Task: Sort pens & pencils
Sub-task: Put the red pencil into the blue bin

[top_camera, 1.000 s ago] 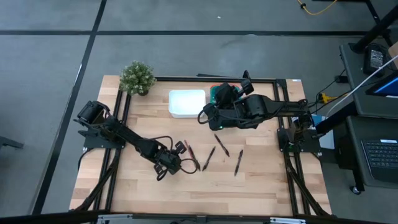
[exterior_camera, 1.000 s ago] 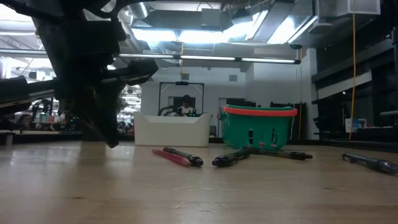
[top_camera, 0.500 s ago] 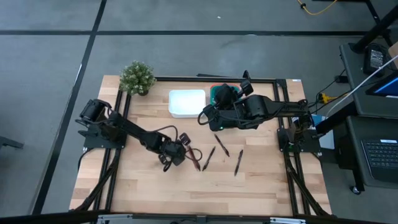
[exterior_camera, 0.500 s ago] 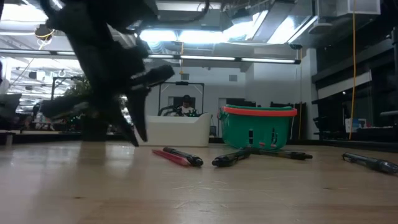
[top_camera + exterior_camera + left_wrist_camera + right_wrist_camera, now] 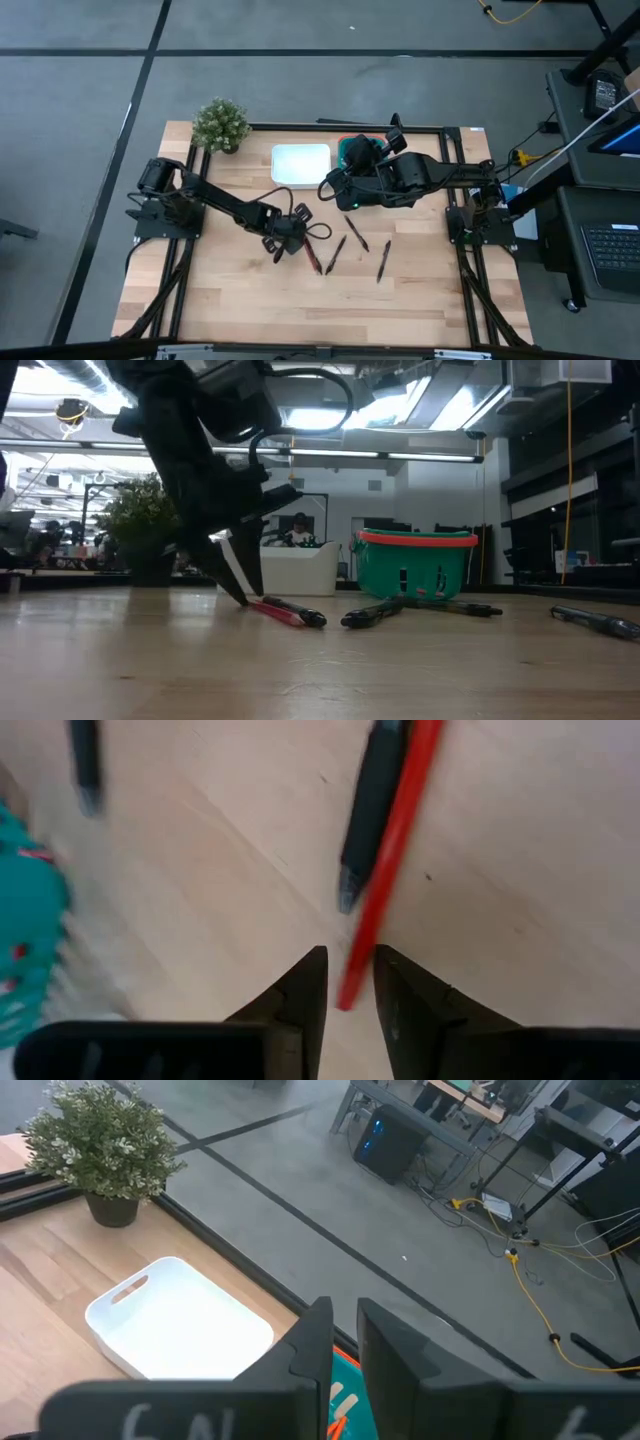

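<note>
The red pencil is tight against the dark pen, so my left gripper should grab the pencil's near end (image 5: 350, 988) and pull it away from the pen first.
A red pencil (image 5: 313, 260) lies flat on the wooden table with a dark pen (image 5: 370, 810) right beside it. My left gripper (image 5: 298, 235) is low over the pencil's far end. In the left wrist view, its fingers (image 5: 305, 985) stand narrowly open on either side of that end (image 5: 350, 990). In the low view its tips (image 5: 238, 592) reach the table by the pencil (image 5: 275, 611). Three more pens (image 5: 335, 255), (image 5: 357, 233), (image 5: 383, 260) lie to the right. My right gripper (image 5: 327, 188) hovers near the green basket (image 5: 352, 150), fingers a narrow gap apart (image 5: 345, 1340), holding nothing.
A white tray (image 5: 300, 165) stands at the far side, with the green basket (image 5: 415, 565) to its right holding orange sticks (image 5: 340, 1415). A potted plant (image 5: 220, 125) is at the far left corner. Bare wood lies toward the near edge. A person shows far behind in the low view.
My left gripper has swung toward the table's right and far side, from left of the pencil to its far end. It has come down until its tips are at the table there. The pencil, pens and right arm have kept still.
</note>
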Controlling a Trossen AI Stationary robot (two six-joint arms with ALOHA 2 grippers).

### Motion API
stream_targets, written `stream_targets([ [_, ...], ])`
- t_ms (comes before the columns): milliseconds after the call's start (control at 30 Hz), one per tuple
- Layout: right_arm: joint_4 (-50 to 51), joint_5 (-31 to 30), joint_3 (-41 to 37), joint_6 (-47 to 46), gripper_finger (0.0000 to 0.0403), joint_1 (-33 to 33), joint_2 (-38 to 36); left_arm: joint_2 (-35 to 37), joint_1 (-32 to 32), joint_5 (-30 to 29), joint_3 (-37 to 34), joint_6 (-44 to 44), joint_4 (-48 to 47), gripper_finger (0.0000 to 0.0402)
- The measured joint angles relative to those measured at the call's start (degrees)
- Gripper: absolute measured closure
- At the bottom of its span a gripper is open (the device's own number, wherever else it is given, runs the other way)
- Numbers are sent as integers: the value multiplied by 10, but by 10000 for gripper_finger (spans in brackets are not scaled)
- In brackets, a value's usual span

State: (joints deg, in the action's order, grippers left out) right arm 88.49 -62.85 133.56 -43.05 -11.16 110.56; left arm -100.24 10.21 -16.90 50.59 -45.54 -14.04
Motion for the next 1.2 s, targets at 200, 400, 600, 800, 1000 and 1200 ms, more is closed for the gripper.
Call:
stream_targets([
  [200, -1, 0, 0, 0, 350, 0, 0, -17, -10, 24, 2, -4, 8, 321],
  [400, -11, -1, 0, 15, 350, 0, 0, -22, -16, 38, 2, -14, 15, 321],
  [600, -41, -1, 0, 43, 350, 0, 0, -23, -17, 64, 1, -3, 11, 321],
  [800, -50, -1, 0, 47, 350, 0, 0, -23, -18, 83, 2, 2, -8, 327],
  [1000, -50, 0, 0, 47, 350, 0, -1, -23, -19, 101, 2, 4, -18, 364],
  [1200, -50, 0, 0, 47, 350, 0, -1, -22, -20, 120, 3, 16, -22, 378],
])
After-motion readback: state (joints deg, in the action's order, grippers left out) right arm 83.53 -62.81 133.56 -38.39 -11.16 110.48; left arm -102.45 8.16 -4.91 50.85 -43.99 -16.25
